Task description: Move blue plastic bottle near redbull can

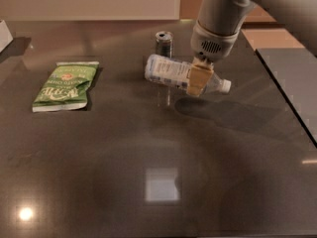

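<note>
My gripper is going to release the blue plastic bottle on the dark table [185, 78] just in front of the redbull can. The bottle now hangs a little above the table.
The blue plastic bottle [171, 72] lies on its side, clear with a pale blue-and-white label and a white cap pointing right. My gripper [199, 79] is shut on the bottle near its neck end, its tan fingers [198, 80] across the body. The bottle hangs a little above the dark table, its shadow below it. The redbull can [164, 44] stands upright just behind the bottle's left end, a small gap away.
A green snack bag [65, 85] lies flat at the left. A white object [4, 34] sits at the far left edge. The dark table [148, 172] ends at the right, beside a grey surface [292, 78]. My arm comes in from the upper right.
</note>
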You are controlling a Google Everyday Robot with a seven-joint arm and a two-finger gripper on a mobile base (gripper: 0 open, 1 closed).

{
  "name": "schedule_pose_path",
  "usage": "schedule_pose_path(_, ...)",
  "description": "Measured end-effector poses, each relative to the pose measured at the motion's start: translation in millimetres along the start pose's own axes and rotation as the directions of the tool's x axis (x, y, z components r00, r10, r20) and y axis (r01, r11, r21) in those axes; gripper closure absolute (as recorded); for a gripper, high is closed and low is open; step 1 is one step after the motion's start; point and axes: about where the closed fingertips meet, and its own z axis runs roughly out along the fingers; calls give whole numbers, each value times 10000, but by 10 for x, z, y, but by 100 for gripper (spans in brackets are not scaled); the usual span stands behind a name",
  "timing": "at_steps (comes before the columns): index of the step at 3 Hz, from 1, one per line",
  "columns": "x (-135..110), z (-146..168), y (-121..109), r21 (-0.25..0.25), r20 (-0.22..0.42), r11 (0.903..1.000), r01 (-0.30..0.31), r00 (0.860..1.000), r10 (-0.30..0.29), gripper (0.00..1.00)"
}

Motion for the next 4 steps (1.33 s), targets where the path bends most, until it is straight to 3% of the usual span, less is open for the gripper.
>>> schedule_pose_path(1,-55,156,-238,102,-43,9955,937,9956,-937,100)
schedule_pose_path(3,-114,438,-503,200,-532,9812,1918,9802,-1905,100)
schedule_pose_path(4,-73,544,-649,182,-840,9791,2026,9761,-2004,83)
